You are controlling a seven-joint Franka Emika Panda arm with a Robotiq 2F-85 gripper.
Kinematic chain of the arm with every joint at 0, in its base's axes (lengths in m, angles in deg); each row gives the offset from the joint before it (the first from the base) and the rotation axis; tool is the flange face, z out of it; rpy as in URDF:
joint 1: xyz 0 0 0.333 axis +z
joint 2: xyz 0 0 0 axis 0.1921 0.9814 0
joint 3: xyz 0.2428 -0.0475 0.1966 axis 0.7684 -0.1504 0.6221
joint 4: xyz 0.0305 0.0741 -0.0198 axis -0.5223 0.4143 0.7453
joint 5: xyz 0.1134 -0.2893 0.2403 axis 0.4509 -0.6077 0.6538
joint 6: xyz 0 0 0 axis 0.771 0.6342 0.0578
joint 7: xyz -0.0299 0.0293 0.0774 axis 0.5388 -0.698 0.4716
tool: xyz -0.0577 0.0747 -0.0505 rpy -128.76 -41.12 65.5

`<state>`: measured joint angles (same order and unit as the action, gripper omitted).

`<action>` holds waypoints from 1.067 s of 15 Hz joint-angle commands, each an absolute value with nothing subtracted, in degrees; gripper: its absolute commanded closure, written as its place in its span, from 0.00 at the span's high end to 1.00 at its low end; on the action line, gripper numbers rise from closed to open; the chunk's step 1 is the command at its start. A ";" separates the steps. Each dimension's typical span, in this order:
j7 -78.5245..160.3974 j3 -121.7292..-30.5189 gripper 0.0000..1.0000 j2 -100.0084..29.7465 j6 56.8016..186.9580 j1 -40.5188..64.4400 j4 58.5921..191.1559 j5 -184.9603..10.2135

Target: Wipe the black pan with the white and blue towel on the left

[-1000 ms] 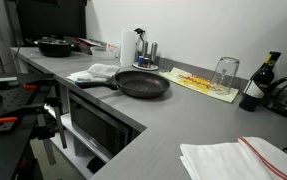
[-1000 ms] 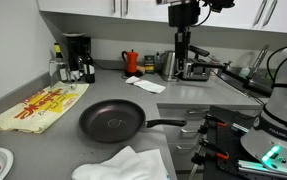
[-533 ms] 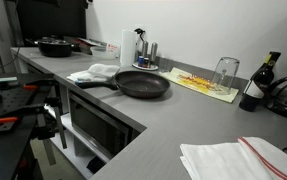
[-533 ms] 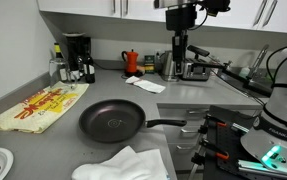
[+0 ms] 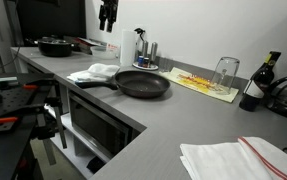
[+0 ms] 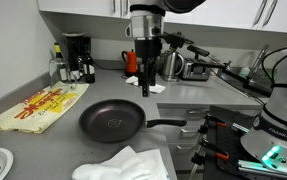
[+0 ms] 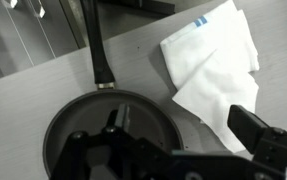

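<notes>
My gripper is going to close on the plain white towel [image 5: 103, 70] [image 7: 220, 98], not on the one with the blue stripe, because the plain towel should be lifted off the counter next.
The black pan [image 5: 143, 83] sits on the grey counter with its handle toward the white and blue towel [image 5: 95, 72]. Both show in an exterior view, pan [image 6: 111, 122] and crumpled towel [image 6: 123, 166]. In the wrist view the pan [image 7: 78, 130] lies below with its handle [image 7: 95, 50] pointing up, and the towel [image 7: 213, 60] with its blue stripe lies to the right, with a plain white towel against it. My gripper [image 7: 183, 140] is open and empty. It hangs high above the handle and towel in both exterior views [image 5: 107, 18] [image 6: 147, 85].
A third white towel with a red stripe [image 5: 238, 158] lies farther along the counter. A yellow mat [image 5: 203, 83] with an upturned glass [image 5: 226, 71], a dark bottle [image 5: 258, 85], a black pot [image 5: 53, 45] and a coffee maker [image 6: 78, 55] stand around.
My arm has moved left and down from high on the right to over the pan handle and towel. It now enters the top of the exterior view where it was absent before.
</notes>
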<state>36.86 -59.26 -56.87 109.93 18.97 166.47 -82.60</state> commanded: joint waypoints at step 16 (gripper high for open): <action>37.24 -56.85 1.00 -21.70 119.83 30.84 141.91 -78.75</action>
